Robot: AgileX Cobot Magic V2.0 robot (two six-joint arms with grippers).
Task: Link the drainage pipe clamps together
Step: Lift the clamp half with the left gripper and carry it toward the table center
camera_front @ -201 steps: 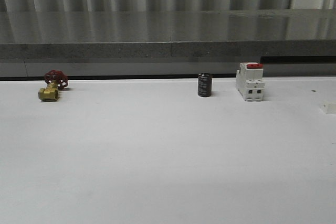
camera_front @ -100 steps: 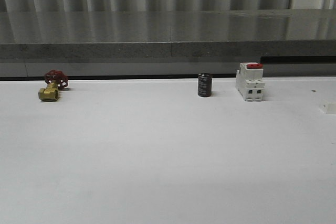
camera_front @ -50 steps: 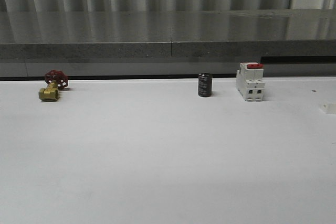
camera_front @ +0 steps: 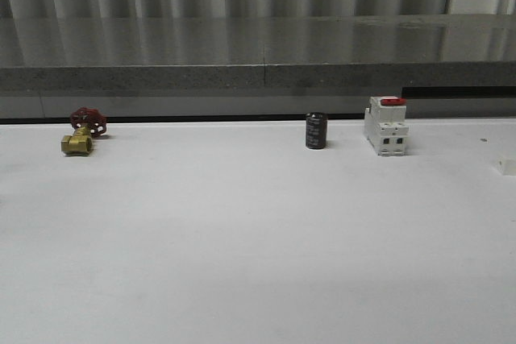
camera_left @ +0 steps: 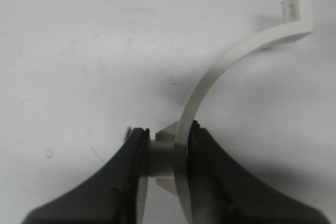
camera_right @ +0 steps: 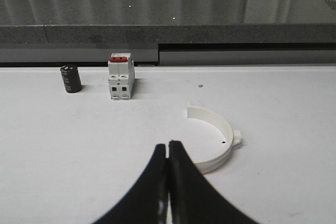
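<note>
The drainage pipe clamp will go from my left gripper onto the table [camera_front: 153, 201] in front of the brass valve, toward the black cylinder.
In the left wrist view my left gripper [camera_left: 167, 153] is shut on one white drainage pipe clamp [camera_left: 220, 69], pinching its band and outer lug; the band curves away over the white table to a flat end tab [camera_left: 296, 3]. In the right wrist view my right gripper [camera_right: 167, 147] is shut with nothing between its fingers. The other drainage pipe clamp [camera_right: 216, 138] lies flat on the table just beyond those fingertips and a little to the side, apart from them.
Along the far edge of the table stand a brass valve with a red handwheel [camera_front: 81, 132], a black cylinder [camera_front: 315, 130] and a white breaker with a red switch [camera_front: 386, 126]. The end of the other pipe clamp shows at the right edge. A grey ledge [camera_front: 258, 54] runs behind.
The front view has shifted very slightly, so the objects sit a couple of pixels to the right. Nothing on the table has moved except the one pipe clamp, which my left gripper has closed on and lifted a little.
</note>
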